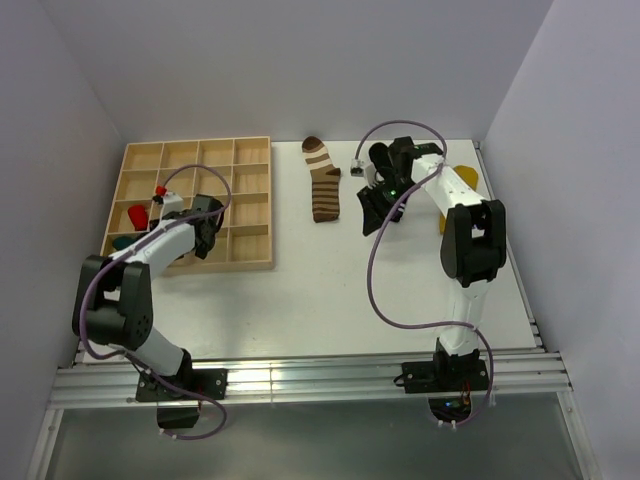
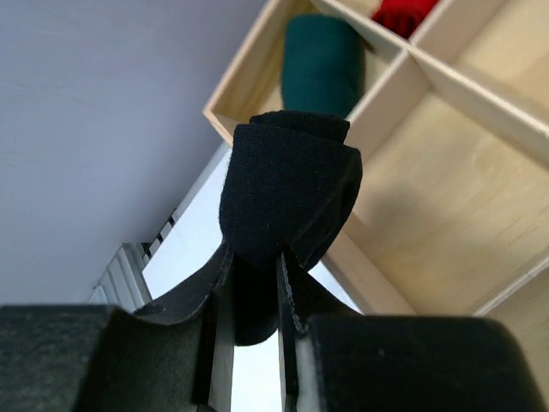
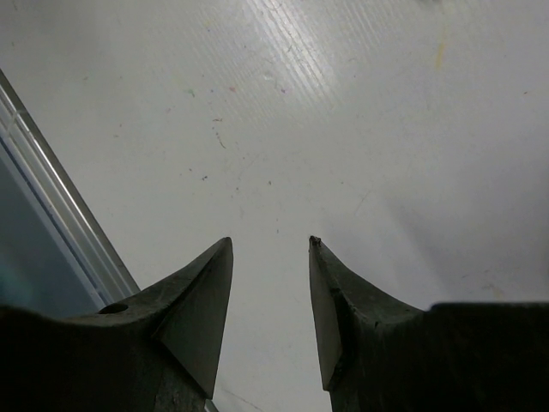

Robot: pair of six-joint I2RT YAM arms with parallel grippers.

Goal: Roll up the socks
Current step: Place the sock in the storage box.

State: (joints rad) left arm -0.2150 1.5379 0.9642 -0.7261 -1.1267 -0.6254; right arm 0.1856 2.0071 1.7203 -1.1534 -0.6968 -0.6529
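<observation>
The rolled plain black sock, held over the tray's near wall, will be let go by my left gripper in the empty compartment [image 1: 172, 246] [image 2: 433, 204], beside the dark green roll.
My left gripper [image 2: 256, 257] is shut on a rolled plain black sock [image 2: 287, 189] and holds it over the near wall of the wooden compartment tray [image 2: 446, 77]. In the top view that gripper [image 1: 207, 238] is over the tray's near rows [image 1: 190, 150]. A brown-and-cream striped sock [image 1: 322, 180] lies flat on the table right of the tray. My right gripper [image 1: 375, 212] is just right of that sock; in its wrist view it [image 3: 270, 245] is open and empty above bare white table. A yellow sock [image 1: 470, 177] peeks out behind the right arm. The striped-cuff black sock is partly visible beneath the right arm.
A dark green roll [image 2: 322, 64] fills the tray's corner compartment, a red item [image 2: 403, 13] the one beyond it. Both show at the tray's left side in the top view, green [image 1: 128, 242] and red [image 1: 137, 215]. Walls close in the table on three sides.
</observation>
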